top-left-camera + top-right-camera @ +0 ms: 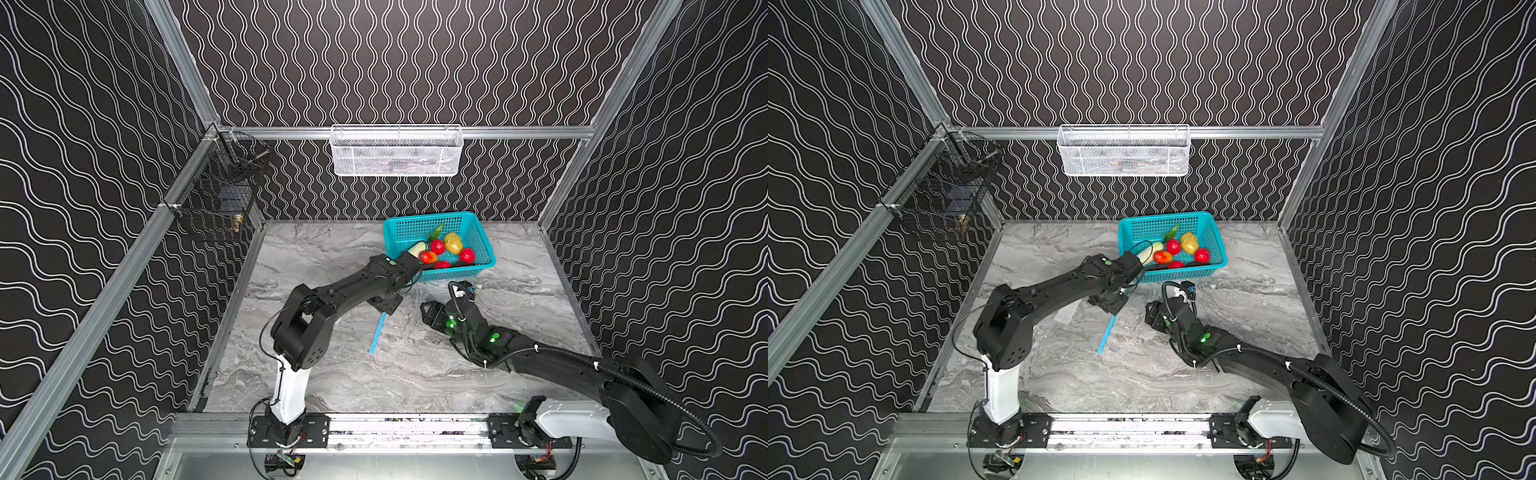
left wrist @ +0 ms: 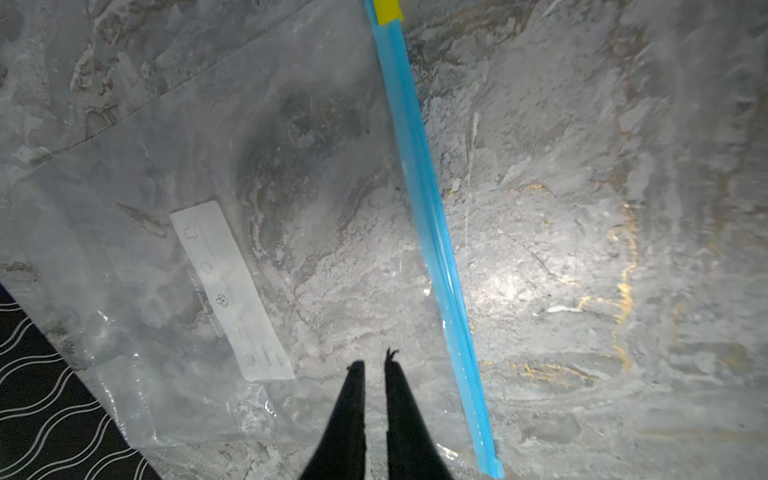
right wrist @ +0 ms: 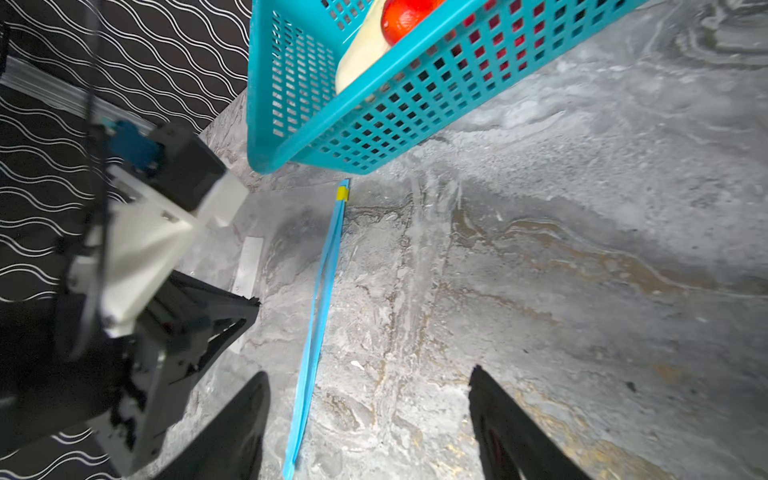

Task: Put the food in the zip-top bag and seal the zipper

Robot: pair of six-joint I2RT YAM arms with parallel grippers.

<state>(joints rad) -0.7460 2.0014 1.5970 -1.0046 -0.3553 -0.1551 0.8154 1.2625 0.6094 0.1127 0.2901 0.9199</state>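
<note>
The left gripper is almost shut over the bag's clear film next to the zipper, so it should open and pinch the zipper's upper edge (image 2: 456, 332) to open the bag.
The zip-top bag (image 2: 208, 166) lies flat on the marble table, clear, with a white label. Its zipper (image 2: 419, 187) is a light blue strip with a yellow slider (image 2: 388, 10) at the end toward the basket. My left gripper (image 2: 374, 361) hovers over the bag beside the zipper, fingers a narrow slit apart, nothing between them. My right gripper (image 3: 368, 380) stands wide open over the table, with the zipper (image 3: 322, 291) running past one of its fingers. The food sits in the teal basket (image 1: 457, 272): red round ones (image 1: 437, 246), a potato (image 1: 454, 242), a white-green long one (image 1: 417, 249).
The teal basket (image 3: 374, 116) stands just beyond the slider end of the bag. A white mesh basket (image 1: 397, 151) hangs on the back rail and a black wire basket (image 1: 216, 203) on the left wall. Both arms reach in from the front rail.
</note>
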